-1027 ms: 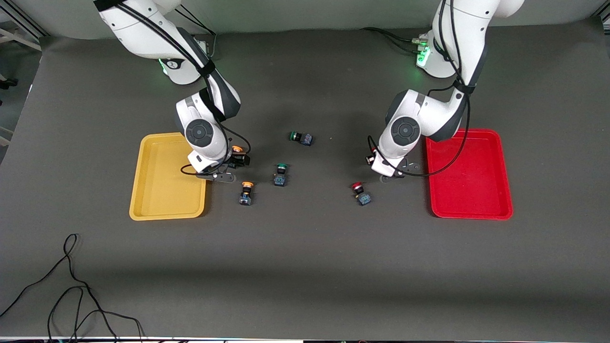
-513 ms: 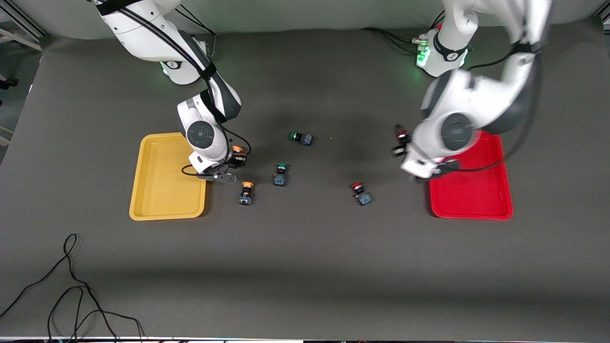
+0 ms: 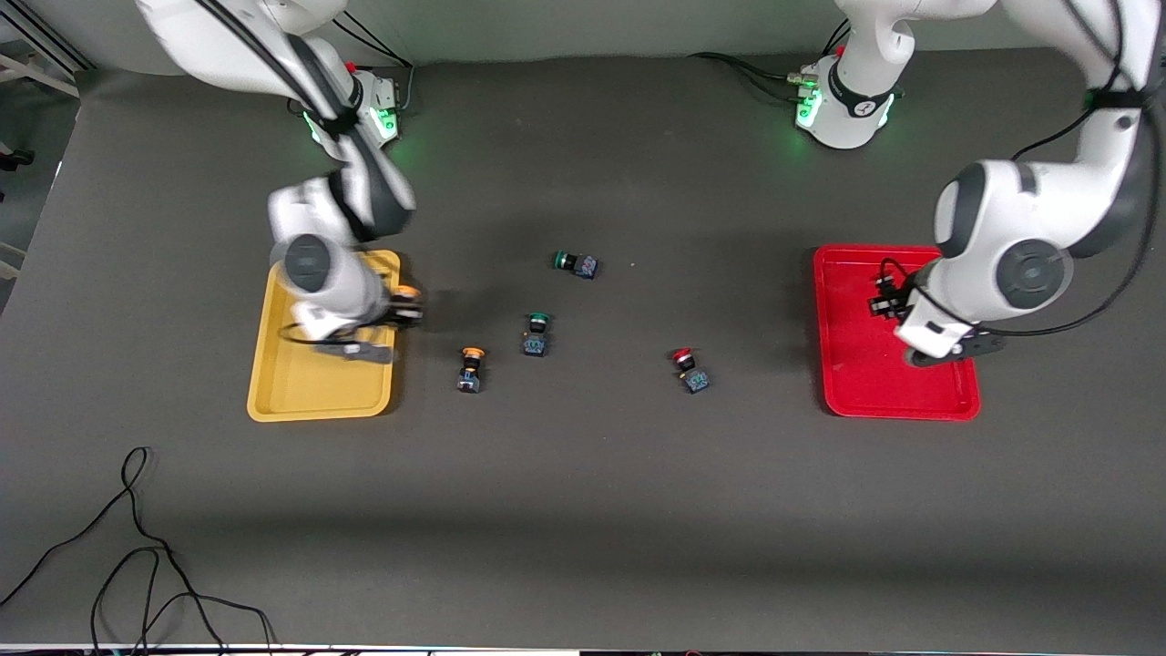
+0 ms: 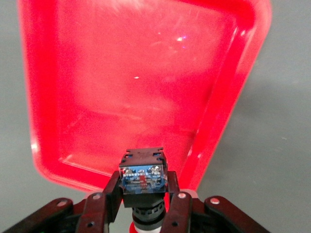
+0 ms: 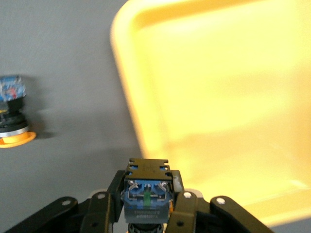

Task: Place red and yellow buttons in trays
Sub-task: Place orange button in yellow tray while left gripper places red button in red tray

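Note:
My right gripper needs to release the yellow-capped button near the middle of the yellow tray point(image 3: 335, 307) point(image 5: 216, 157), a little toward the arm bases.
My left gripper point(image 3: 882, 299) is shut on a red-capped button point(image 4: 144, 175) and holds it over the red tray point(image 3: 865, 387), which also shows in the left wrist view point(image 4: 136, 87). My right gripper point(image 3: 404, 307) is shut on a yellow-capped button point(image 5: 147, 191) over the yellow tray's point(image 3: 305, 387) rim on the side toward the table's middle; the tray also shows in the right wrist view point(image 5: 218, 97). Another yellow-capped button point(image 3: 471, 367) and another red-capped button point(image 3: 690, 370) lie on the table between the trays.
Two green-capped buttons point(image 3: 536, 333) point(image 3: 576, 264) lie near the table's middle. A black cable point(image 3: 137, 547) lies near the front camera at the right arm's end. Both arm bases stand along the table's back edge.
My left gripper lifted a red-capped button off the table's middle and swung it to over the red tray. My right gripper moved its yellow-capped button toward the yellow tray.

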Controlling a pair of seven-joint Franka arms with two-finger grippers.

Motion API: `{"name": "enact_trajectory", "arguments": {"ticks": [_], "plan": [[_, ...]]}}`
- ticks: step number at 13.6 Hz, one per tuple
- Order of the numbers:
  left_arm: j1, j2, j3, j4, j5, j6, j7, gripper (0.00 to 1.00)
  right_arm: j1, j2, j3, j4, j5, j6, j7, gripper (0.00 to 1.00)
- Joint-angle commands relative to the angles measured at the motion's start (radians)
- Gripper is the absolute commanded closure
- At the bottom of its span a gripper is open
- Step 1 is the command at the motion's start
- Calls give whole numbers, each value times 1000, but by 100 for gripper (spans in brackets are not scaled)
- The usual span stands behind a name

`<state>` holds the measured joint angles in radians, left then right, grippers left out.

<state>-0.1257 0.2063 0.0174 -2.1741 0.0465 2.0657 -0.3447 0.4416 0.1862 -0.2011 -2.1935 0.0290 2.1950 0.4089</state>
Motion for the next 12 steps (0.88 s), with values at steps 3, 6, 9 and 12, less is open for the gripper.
{"name": "enact_trajectory", "arguments": {"ticks": [3,6,9,12], "plan": [[14,65,-11,-79,18,134,1,28,0,-38,-167,-77,20,7,-245,74],[17,41,-11,-67,18,76,1,1,0,22,-167,-184,20,199,-252,74],[3,-1,-19,83,4,-157,-5,1,-1,53,-167,-186,20,221,-254,59],[-17,59,-48,354,-55,-367,-17,1,-1,44,-169,-181,47,213,-251,0]]}}
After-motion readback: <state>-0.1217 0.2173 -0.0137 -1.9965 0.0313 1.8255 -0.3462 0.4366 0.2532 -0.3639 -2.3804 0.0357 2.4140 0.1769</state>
